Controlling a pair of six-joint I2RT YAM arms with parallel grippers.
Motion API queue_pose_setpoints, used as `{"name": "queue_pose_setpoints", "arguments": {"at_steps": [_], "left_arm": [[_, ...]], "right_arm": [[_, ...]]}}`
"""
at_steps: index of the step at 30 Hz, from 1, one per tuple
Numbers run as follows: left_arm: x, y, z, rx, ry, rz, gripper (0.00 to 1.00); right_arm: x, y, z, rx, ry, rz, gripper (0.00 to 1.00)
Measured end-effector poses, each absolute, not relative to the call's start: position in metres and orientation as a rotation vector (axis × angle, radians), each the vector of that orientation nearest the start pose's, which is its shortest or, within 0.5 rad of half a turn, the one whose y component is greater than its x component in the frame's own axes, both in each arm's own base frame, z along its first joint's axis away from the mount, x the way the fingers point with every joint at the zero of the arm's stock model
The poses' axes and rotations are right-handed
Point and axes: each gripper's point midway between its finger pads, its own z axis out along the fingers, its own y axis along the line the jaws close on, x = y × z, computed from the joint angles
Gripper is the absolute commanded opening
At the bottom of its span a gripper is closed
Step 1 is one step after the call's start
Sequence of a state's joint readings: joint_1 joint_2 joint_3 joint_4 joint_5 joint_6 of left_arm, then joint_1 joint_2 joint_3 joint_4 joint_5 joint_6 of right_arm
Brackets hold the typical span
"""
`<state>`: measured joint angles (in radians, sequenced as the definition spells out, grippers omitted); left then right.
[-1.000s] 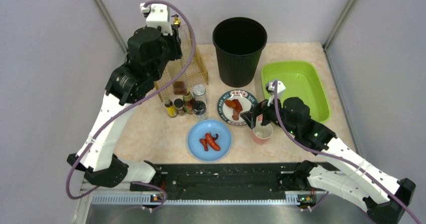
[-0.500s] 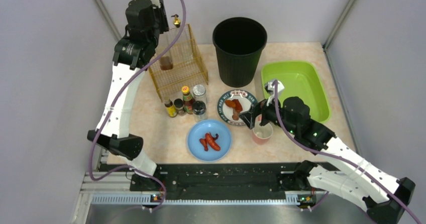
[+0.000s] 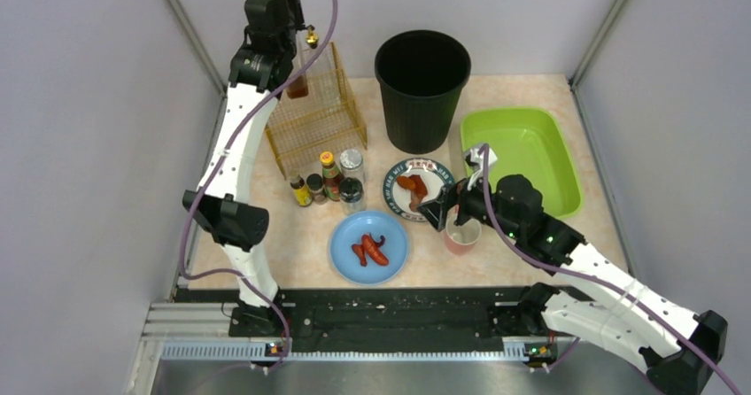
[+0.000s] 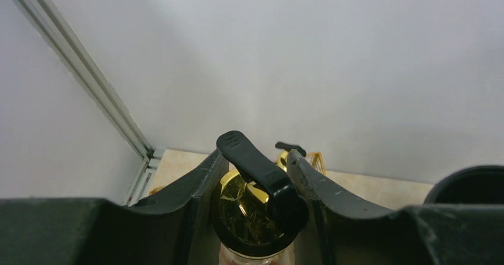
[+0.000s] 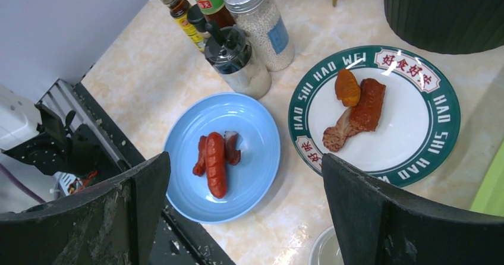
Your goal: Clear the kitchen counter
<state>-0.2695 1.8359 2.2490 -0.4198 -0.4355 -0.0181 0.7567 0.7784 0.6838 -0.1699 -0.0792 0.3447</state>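
My left gripper is going to set the glass bottle, now hanging over the gold wire basket, down in the top of the gold wire basket (image 3: 299, 116) beside the pump bottle.
My left gripper (image 3: 283, 32) (image 4: 255, 208) is raised at the back left, shut on the gold and black cap (image 4: 246, 208) of a glass bottle (image 3: 297, 85) with brown liquid. The bottle hangs over the gold wire basket (image 3: 323, 116), beside another pump bottle (image 3: 310, 34) standing in it. My right gripper (image 3: 447, 211) (image 5: 249, 217) is open and empty, high over the kitchen counter (image 3: 266, 227), well above a pink cup (image 3: 462, 234). Below it lie a blue plate (image 5: 249, 152) with sausages (image 5: 215, 164) and a green-rimmed plate (image 5: 416, 116) with meat pieces (image 5: 356, 107).
Several condiment bottles (image 3: 328, 182) stand in front of the basket. A black bin (image 3: 422, 85) stands at the back middle, with a lime-green tray (image 3: 522, 156) to its right. The black rail strip (image 3: 390, 311) runs along the near edge. Grey walls close in on both sides.
The left arm has stretched back, carrying the bottle from the basket's front to over its back left corner. The right gripper has barely shifted.
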Motion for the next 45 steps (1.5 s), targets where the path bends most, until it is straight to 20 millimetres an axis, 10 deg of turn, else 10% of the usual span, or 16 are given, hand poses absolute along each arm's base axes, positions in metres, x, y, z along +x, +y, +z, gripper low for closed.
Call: {"name": "queue_pose_setpoints", "arguments": {"at_steps": [29,45], "left_arm": [[0.607,-0.008,0.463,-0.217,1.425,0.304,0.00],[0.640,-0.006,0.376,-0.252,1.582,0.283,0.00]], "right_arm": [[0.203,0.252,0.238,-0.484,1.839,0.936,0.95],[0.201,0.250,0.234,-0.472,1.844,0.942,0.95]]}}
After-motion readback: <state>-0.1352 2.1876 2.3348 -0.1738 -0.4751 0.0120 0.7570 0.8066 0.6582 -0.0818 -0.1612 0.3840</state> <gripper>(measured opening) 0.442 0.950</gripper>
